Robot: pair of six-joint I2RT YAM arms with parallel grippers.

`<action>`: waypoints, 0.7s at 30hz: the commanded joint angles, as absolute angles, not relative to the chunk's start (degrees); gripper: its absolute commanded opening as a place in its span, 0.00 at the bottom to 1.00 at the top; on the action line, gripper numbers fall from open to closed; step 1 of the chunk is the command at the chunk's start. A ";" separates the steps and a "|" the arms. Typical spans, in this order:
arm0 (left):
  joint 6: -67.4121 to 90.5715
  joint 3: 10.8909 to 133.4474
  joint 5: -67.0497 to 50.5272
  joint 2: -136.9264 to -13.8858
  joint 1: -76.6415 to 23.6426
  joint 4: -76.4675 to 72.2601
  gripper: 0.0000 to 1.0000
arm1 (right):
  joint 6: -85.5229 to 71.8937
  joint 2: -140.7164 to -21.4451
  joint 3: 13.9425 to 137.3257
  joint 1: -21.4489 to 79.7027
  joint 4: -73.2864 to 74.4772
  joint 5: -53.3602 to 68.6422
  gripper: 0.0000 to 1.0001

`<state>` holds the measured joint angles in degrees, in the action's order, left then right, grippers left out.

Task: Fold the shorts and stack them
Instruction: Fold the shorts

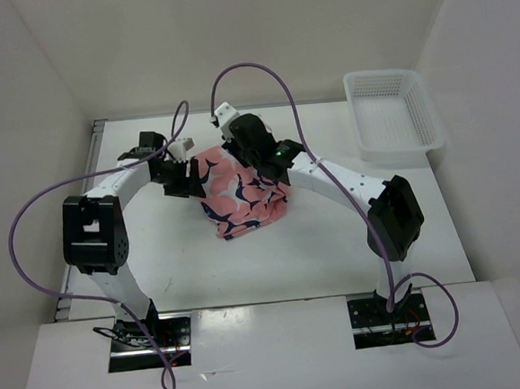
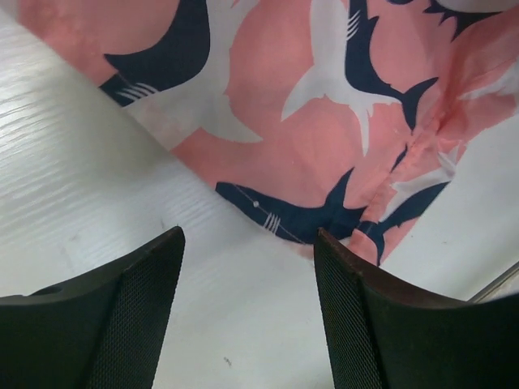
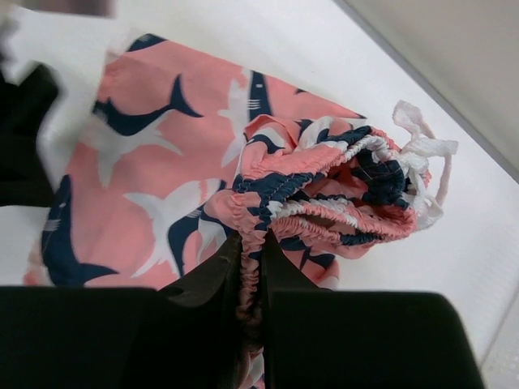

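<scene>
The shorts' waistband is bunched in the robot's right gripper, so the left gripper will take the shorts' hem at the left side of the shorts.
The coral-pink shorts (image 1: 242, 196) with navy and white shark shapes lie bunched in the middle of the table. My right gripper (image 1: 255, 152) is shut on the gathered waistband (image 3: 258, 243), which bunches up with its white drawstring (image 3: 422, 142) hanging loose. In the right wrist view the fabric (image 3: 162, 186) spreads flat to the left. My left gripper (image 1: 185, 175) is open and empty just left of the shorts. In the left wrist view its fingers (image 2: 138, 316) hang over bare table, with the shorts' hem (image 2: 300, 138) a little ahead of them.
A white plastic mesh basket (image 1: 393, 116) stands at the back right of the table. Purple cables loop over both arms. White walls close the table at the back and sides.
</scene>
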<state>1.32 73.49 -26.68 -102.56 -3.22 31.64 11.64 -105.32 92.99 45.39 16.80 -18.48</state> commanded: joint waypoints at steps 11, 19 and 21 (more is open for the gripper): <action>0.00 79.63 -23.91 -115.49 -3.69 27.52 0.61 | 19.51 -108.10 95.62 50.70 19.60 -2.47 0.00; 0.00 79.63 -29.70 -119.09 -3.69 26.46 0.29 | 22.06 -117.31 106.49 53.26 19.60 -1.05 0.00; 0.00 79.63 -30.32 -119.09 -3.69 26.46 0.28 | 21.28 -119.78 109.85 54.57 19.60 -0.01 0.00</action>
<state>1.50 79.13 -27.53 -116.53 -3.49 26.76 20.93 -117.82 102.91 52.45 21.34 -2.63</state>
